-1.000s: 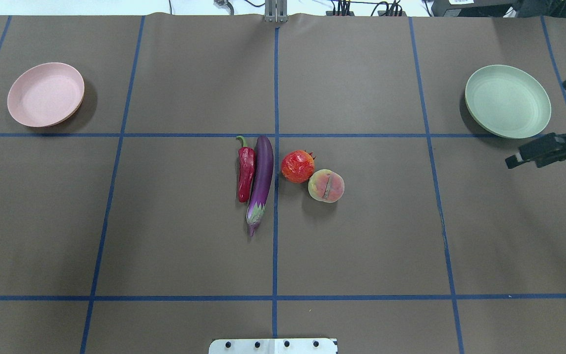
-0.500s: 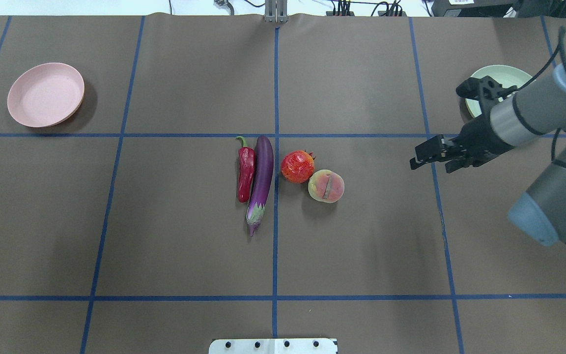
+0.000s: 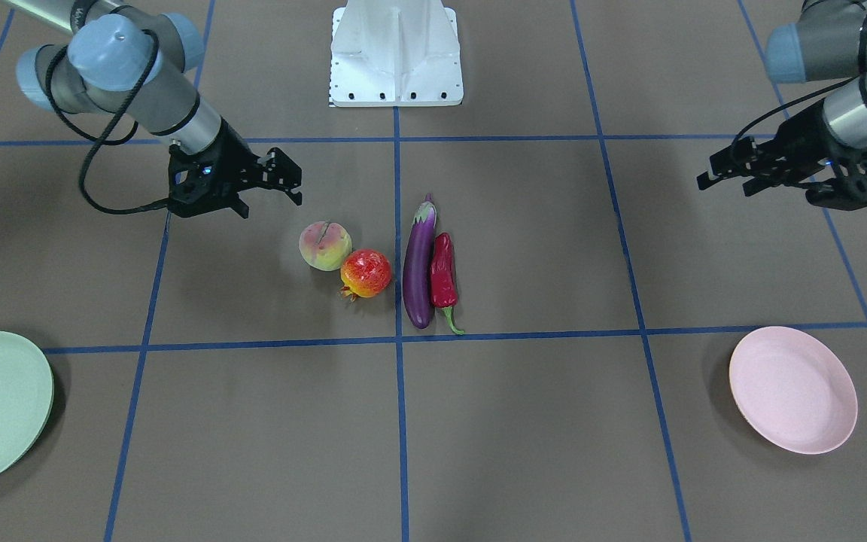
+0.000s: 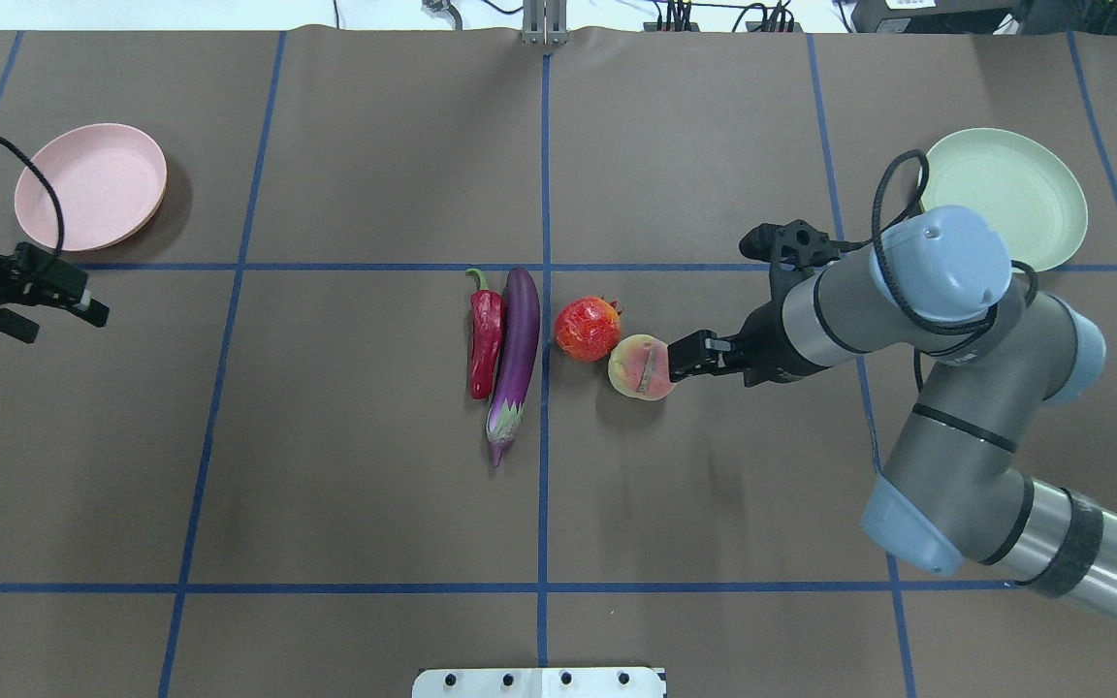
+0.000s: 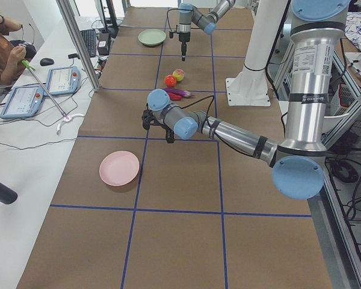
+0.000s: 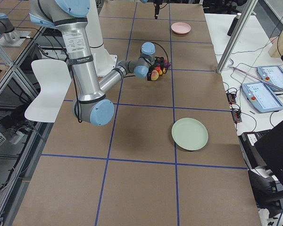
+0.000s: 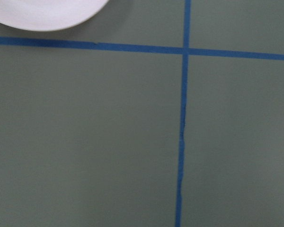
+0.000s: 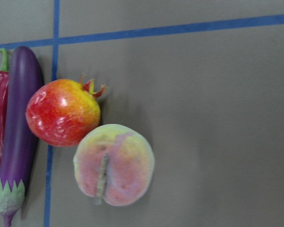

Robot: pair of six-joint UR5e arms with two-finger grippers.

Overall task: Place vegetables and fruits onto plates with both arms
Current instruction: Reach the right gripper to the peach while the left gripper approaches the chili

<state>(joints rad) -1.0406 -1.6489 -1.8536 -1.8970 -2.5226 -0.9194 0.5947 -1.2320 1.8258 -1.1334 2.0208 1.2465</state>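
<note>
Next, my right gripper moves down to the peach beside the pomegranate and closes around the peach's middle (image 3: 324, 244) (image 8: 114, 165).
The purple eggplant (image 4: 517, 354) and red chili (image 4: 485, 334) lie side by side at the table's middle. The pomegranate (image 4: 588, 328) and peach (image 4: 641, 366) touch just right of them. My right gripper (image 4: 699, 361) hangs open and empty above the table at the peach's right side (image 3: 268, 197); its wrist view shows the peach (image 8: 114, 164) and pomegranate (image 8: 63, 112) below. My left gripper (image 4: 59, 320) is open and empty at the far left, near the empty pink plate (image 4: 91, 186). The empty green plate (image 4: 1002, 199) sits at the far right.
Blue tape lines grid the brown table. The white robot base (image 3: 396, 53) stands at the near middle edge. The pink plate's rim (image 7: 42, 12) shows in the left wrist view. Operator tablets (image 5: 63, 78) lie on a side bench.
My right arm has swept in from the right edge to the peach. My left gripper has come into view at the left edge. The produce and plates have not moved.
</note>
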